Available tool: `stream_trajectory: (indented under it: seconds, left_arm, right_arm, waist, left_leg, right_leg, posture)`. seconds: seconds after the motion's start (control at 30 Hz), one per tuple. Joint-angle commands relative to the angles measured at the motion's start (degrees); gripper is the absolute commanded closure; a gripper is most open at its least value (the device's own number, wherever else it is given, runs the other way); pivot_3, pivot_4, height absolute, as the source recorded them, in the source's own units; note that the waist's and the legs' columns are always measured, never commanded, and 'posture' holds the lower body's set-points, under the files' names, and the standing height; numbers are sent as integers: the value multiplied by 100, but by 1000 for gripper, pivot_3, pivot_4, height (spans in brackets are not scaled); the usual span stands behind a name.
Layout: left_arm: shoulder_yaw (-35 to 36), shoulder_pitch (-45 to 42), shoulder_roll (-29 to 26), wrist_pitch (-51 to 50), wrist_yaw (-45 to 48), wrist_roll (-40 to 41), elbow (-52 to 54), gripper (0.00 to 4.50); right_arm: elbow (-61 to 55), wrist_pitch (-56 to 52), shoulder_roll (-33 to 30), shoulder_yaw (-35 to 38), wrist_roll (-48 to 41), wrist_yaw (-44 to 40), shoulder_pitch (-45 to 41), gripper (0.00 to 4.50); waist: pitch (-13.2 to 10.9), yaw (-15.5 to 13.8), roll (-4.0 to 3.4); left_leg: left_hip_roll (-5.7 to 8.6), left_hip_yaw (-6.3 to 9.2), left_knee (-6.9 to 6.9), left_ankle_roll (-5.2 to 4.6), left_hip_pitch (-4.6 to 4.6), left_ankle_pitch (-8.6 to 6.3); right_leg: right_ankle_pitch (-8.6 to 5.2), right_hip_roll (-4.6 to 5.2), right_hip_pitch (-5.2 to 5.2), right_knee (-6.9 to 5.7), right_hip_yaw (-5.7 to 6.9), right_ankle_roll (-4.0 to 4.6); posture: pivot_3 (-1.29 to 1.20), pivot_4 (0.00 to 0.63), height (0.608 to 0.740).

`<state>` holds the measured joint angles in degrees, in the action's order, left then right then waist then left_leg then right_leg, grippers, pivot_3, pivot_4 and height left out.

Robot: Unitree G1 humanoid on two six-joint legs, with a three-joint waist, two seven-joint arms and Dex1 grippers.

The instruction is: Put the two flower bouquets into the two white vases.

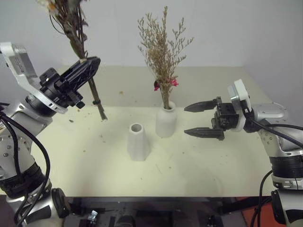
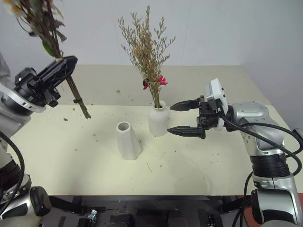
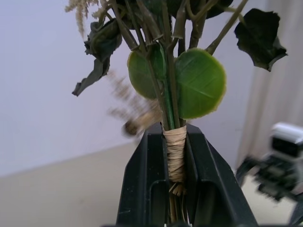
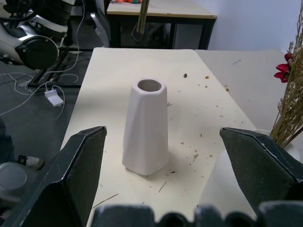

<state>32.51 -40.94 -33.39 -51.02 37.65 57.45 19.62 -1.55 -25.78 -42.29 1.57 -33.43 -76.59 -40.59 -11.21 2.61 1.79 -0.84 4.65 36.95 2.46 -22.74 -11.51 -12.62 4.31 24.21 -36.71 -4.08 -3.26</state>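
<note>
The robot's left gripper will release the green-leaved flower bouquet in the opening of the empty faceted cone vase (image 1: 136, 128).
My left gripper (image 1: 91, 65) is raised at the left and shut on the wrapped stems of the green-leaved flower bouquet (image 1: 75, 33). Its stem ends (image 1: 98, 105) hang above the table. In the left wrist view the raffia binding (image 3: 176, 151) sits between the fingers. The wispy tan bouquet (image 1: 163, 52) with red-pink blooms stands in the rounded white vase (image 1: 165, 122). The faceted cone vase (image 1: 138, 142) stands empty, just in front and to the left of it. My right gripper (image 1: 187, 120) is open, level, just right of the rounded vase and pointing at it.
The cream table (image 1: 227, 165) is scattered with small dried bits. A plain wall stands close behind it. In the right wrist view, past the table's left end, cables and equipment (image 4: 38, 42) lie on the floor.
</note>
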Motion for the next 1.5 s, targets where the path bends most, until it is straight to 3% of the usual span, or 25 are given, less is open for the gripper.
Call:
stream_trajectory:
  seconds: [0.03, 0.4, 0.9, 1.27, 1.5]
  left_arm:
    - [-438, -274, 45, 331, 203, 57, -224, 4352]
    - [-1740, -267, 396, 1279, 960, -641, -846, 4352]
    - [-2124, 304, 680, 1608, 980, -886, -670, 4352]
    - [-2261, 811, 579, 1574, 965, -1000, -474, 4352]
    - [-2147, 1044, 335, 1403, 1019, -845, -313, 2007]
  right_arm:
    - [-244, 41, -35, 221, -126, 83, 1, 0]
    - [-472, -25, -36, 278, -185, 382, 174, 0]
    - [-695, -94, -105, 365, -339, 437, 362, 0]
    - [-628, -73, -72, 333, -318, 397, 337, 0]
    - [-574, -68, -23, 281, -286, 413, 291, 0]
  waist:
    - [0, -2, 0]
    - [0, 6, 0]
    - [0, 0, 0]
    - [0, -2, 0]
    - [0, 0, 0]
  left_leg:
    - [0, 0, 0, 0, 2, 0]
    - [0, 0, 0, 0, -3, 0]
    - [0, 0, 0, 0, -3, 0]
    - [0, 0, 0, 0, -3, 0]
    - [0, 0, 0, 0, -1, 0]
  right_leg:
    - [0, 0, -3, 1, 0, -1]
    - [5, -1, 1, 3, -1, 8]
    - [3, 0, 0, 5, -1, 5]
    - [1, -1, 1, 5, -1, 2]
    - [-2, -1, 0, 4, -1, -3]
  posture:
    - [0, 150, 740]
    - [0, 150, 740]
    - [0, 150, 740]
    - [0, 150, 740]
    - [0, 150, 740]
